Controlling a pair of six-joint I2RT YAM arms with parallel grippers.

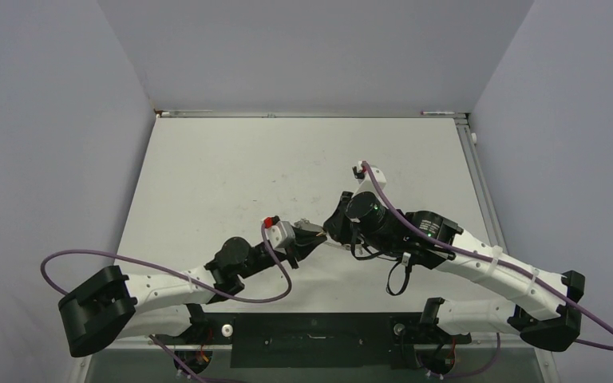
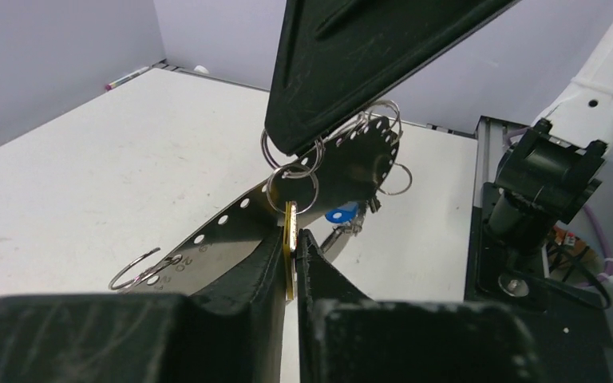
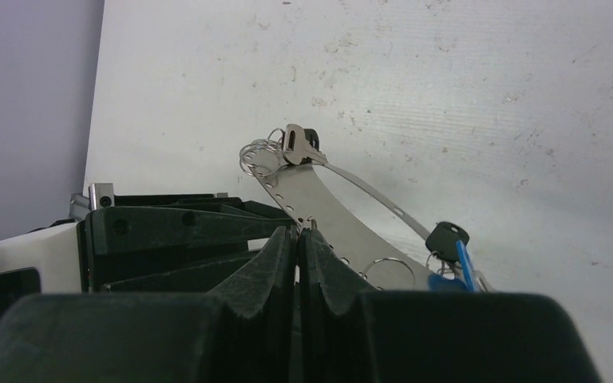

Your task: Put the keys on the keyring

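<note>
My left gripper needs to open and take key and band together [image 2: 247, 230], since it pinches only the yellow-orange key right now while the metal band slants behind that key.
A yellow-orange key [image 2: 290, 254] stands edge-on between the fingertips of my left gripper [image 2: 294, 233], which is shut on it. The key hangs from a silvery keyring [image 2: 293, 187] threaded through a hole in a curved perforated metal band [image 2: 351, 163]. My right gripper [image 3: 298, 231] is shut on that band's edge [image 3: 319, 199] and holds it above the table. A blue key [image 2: 341, 214] and a black-headed key [image 3: 447, 237] dangle from the band's far end. Another key [image 3: 295, 142] sits at its top. In the top view the left gripper [image 1: 317, 236] and right gripper [image 1: 331, 231] meet at mid-table.
More wire rings hang from the band [image 2: 136, 271] [image 3: 389, 271] [image 3: 259, 155]. The white table [image 1: 231, 175] has grey walls on three sides. The right arm's black joint [image 2: 547, 171] stands close on the right of the left wrist view.
</note>
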